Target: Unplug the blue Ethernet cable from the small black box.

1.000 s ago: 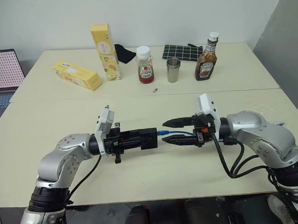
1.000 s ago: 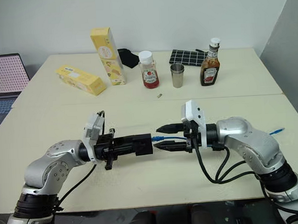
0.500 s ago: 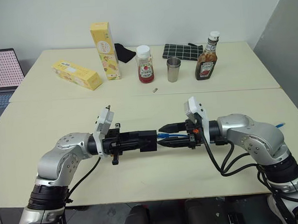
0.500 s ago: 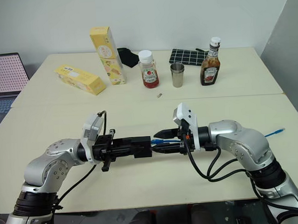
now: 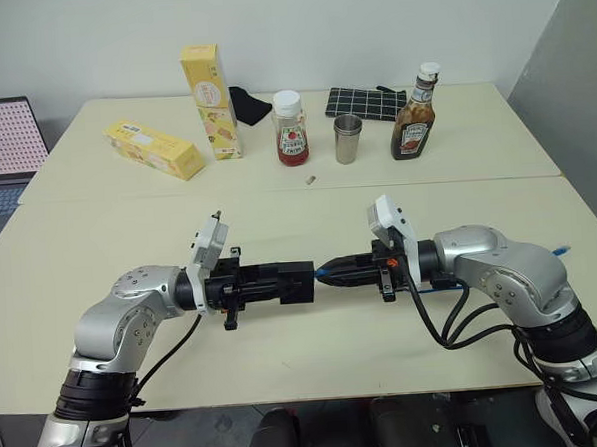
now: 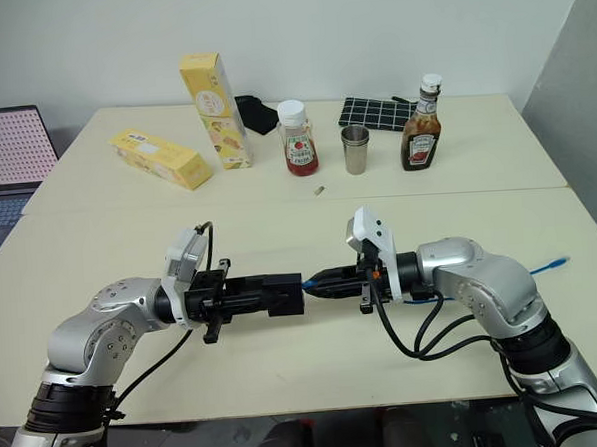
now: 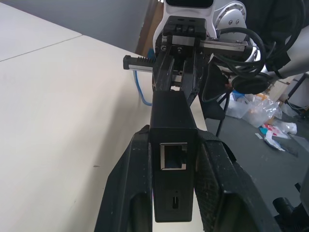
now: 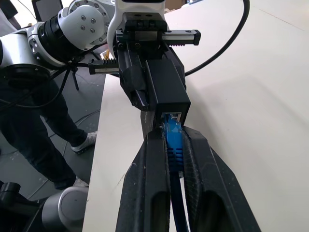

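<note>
Next, my left gripper puts the small black box down on the front half of the table, in the spot straight before the flat yellow box (image 5: 179, 256).
The small black box (image 5: 298, 281) is held level above the table's front half, with my left gripper (image 5: 285, 281) shut on its sides; the left wrist view shows an empty port on the box (image 7: 173, 157) between the fingers (image 7: 126, 193). The blue Ethernet cable's plug (image 8: 173, 137) sits in the box's far port (image 8: 166, 87). My right gripper (image 5: 328, 273) faces the left one and is shut on that plug. The blue cable (image 6: 551, 263) trails back under the right arm to the table's right edge.
Along the table's far side stand a tall yellow carton (image 5: 210, 101), a flat yellow box (image 5: 154, 149), a red-labelled jar (image 5: 291, 129), a metal cup (image 5: 347, 140), a sauce bottle (image 5: 414, 115), a gridded black mat (image 5: 364, 104) and a black cloth (image 5: 249, 106). A laptop (image 5: 4, 144) sits at the left.
My right gripper moved left to the box and its open fingers closed on the blue plug. The left gripper and box stayed still.
</note>
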You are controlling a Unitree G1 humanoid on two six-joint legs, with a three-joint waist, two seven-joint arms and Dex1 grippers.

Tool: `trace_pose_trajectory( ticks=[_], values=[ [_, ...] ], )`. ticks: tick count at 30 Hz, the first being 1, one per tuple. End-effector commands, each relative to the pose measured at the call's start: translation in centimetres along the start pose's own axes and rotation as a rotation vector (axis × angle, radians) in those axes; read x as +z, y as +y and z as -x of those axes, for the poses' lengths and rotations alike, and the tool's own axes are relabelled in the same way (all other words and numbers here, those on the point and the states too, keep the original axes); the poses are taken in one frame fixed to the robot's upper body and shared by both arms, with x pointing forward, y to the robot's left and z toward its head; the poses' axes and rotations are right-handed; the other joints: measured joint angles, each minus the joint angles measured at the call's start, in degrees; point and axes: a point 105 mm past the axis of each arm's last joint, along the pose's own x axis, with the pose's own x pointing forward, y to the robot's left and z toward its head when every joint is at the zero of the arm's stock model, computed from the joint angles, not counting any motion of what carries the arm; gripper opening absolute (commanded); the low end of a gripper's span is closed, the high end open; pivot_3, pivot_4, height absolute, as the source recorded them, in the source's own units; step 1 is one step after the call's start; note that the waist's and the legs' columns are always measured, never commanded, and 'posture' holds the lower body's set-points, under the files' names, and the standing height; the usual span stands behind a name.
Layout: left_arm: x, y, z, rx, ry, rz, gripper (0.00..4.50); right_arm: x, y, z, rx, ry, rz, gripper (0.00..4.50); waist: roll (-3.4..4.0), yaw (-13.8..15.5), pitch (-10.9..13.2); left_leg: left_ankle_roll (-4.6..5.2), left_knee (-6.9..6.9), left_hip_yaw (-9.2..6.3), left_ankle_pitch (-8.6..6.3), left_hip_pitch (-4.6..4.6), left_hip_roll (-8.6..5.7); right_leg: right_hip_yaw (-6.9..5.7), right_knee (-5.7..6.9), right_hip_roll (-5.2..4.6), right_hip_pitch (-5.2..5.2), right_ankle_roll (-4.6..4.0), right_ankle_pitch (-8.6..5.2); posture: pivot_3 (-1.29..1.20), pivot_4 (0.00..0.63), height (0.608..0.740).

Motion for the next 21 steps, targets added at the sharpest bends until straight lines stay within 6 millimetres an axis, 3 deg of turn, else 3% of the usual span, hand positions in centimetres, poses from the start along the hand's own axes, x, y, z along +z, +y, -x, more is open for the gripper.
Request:
trace_pose_trajectory(
  ticks=[1,6,14,16,18,21],
  values=[
    [0.8,-1.3,-0.1,-0.068,0.006,-0.054,0.78,0.8,0.1,0.1,0.02,0.006,0.041,0.08,0.0,0.0,0.0,0.0,0.0,0.0,0.0,0.0,0.0,0.0,0.0,0.0,0.0,0.0,0.0,0.0,0.15,0.74],
    [-0.4,-2.4,0.6,-0.092,0.059,-0.049,0.78,0.2,-0.6,0.9,0.032,0.03,-0.027,0.08,0.0,0.0,0.0,0.0,-0.01,0.0,0.0,0.0,0.01,0.01,-0.01,0.0,0.0,0.0,0.0,0.0,0.15,0.74],
    [-2.5,-1.6,2.9,0.052,0.103,-0.038,0.78,-1.0,-1.6,3.2,-0.032,0.055,-0.086,0.08,0.02,0.0,0.0,0.01,-0.01,0.01,0.0,-0.01,0.01,0.01,-0.03,-0.02,0.0,0.0,0.0,0.0,0.15,0.74],
    [-2.7,-1.4,3.7,0.105,0.092,-0.017,0.78,-1.6,-3.6,3.8,-0.151,0.045,-0.076,0.08,0.02,0.0,0.0,0.01,-0.02,0.01,0.0,-0.01,0.01,0.01,-0.02,-0.01,0.0,0.0,0.0,0.0,0.15,0.74],
    [-2.8,-1.2,4.2,0.153,0.087,-0.005,0.78,-2.4,-8.0,4.5,-0.404,0.035,-0.023,0.08,-0.01,-0.1,0.0,0.01,-0.01,0.02,0.0,0.01,0.02,0.02,0.0,-0.01,0.0,0.0,0.0,0.0,0.15,0.74],
    [-2.8,-1.0,4.1,0.181,0.079,-0.006,0.78,-3.3,-12.8,5.3,-0.699,0.059,0.057,0.08,0.0,-0.2,0.0,0.0,-0.01,0.15,0.0,0.07,0.0,0.07,0.06,0.02,-0.03,0.01,0.01,0.0,0.15,0.74]
  ],
)
